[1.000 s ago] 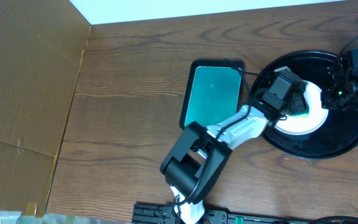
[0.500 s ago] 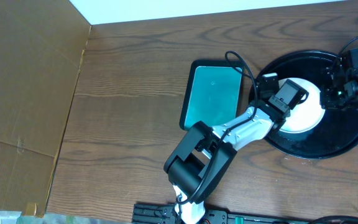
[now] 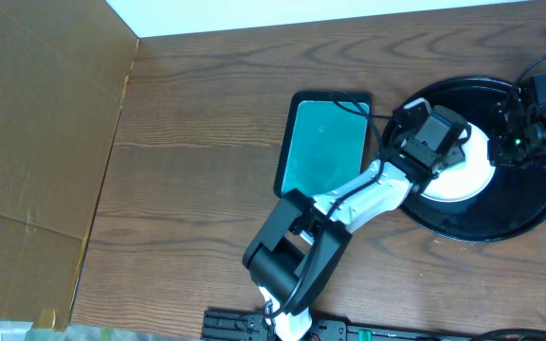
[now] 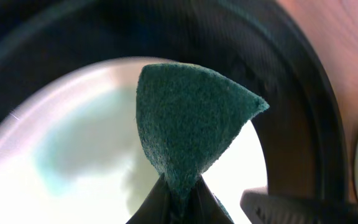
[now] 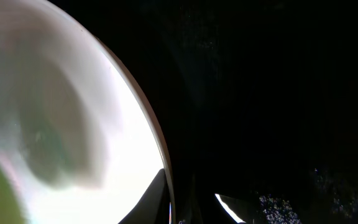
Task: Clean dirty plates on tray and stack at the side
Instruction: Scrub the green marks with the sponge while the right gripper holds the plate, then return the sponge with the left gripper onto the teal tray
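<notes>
The robot's left gripper will release the dark green scouring pad on the far half of the small teal tray (image 3: 312,142).
On the black tray (image 3: 500,232) lies one white plate (image 3: 470,176). My left gripper (image 3: 446,150) hovers over the plate's left part, shut on a dark green scouring pad (image 4: 188,124). In the left wrist view the pad fans out above the closed jaws (image 4: 179,190), over the plate (image 4: 73,174) and a pale turquoise smear (image 4: 64,146). My right gripper (image 3: 511,144) sits at the plate's right edge. In the right wrist view it (image 5: 174,202) is shut on the plate's rim (image 5: 157,134), with the tray floor (image 5: 260,93) dark beside it.
A small rectangular teal tray (image 3: 325,142) with a black edge lies on the wooden table left of the black tray. A cardboard wall (image 3: 36,142) fills the left side. My left arm (image 3: 349,199) crosses between the two trays.
The left gripper with the pad shifted down and right across the plate, then came back up and left to about where it began. The right gripper stayed at the rim.
</notes>
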Tool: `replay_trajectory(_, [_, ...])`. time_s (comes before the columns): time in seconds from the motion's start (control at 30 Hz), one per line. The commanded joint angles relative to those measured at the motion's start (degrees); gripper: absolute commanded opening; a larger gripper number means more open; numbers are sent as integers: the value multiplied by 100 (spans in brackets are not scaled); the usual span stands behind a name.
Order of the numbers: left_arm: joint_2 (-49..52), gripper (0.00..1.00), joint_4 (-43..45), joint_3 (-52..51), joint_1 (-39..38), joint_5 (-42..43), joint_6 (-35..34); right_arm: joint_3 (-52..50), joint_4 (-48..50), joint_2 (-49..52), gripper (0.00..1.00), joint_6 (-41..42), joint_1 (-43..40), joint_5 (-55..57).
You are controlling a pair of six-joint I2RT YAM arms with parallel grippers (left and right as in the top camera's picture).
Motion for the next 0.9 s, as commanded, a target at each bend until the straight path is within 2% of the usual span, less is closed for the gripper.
replay_trajectory(0.0, [382,8,-46,131,-44,168,-179,-48,-48,295,9,68,24,168])
replay_trajectory(0.2, [726,7,-599,131,-26,-951,927,-48,-52,295,1,70,24,168])
replay_trajectory(0.3, [719,7,-918,131,-2,-1576,1419,-48,-55,295,1,70,24,168])
replay_trajectory(0.4, [595,7,-951,131,35,-1707,1926,-48,-52,295,1,68,22,170])
replay_trajectory(0.5, [284,7,-951,131,63,-1779,2103,-46,-55,295,1,66,22,173])
replay_trajectory(0.87, [-1104,7,-955,131,289,-1803,2026,129,-369,249,1,63,24,170])
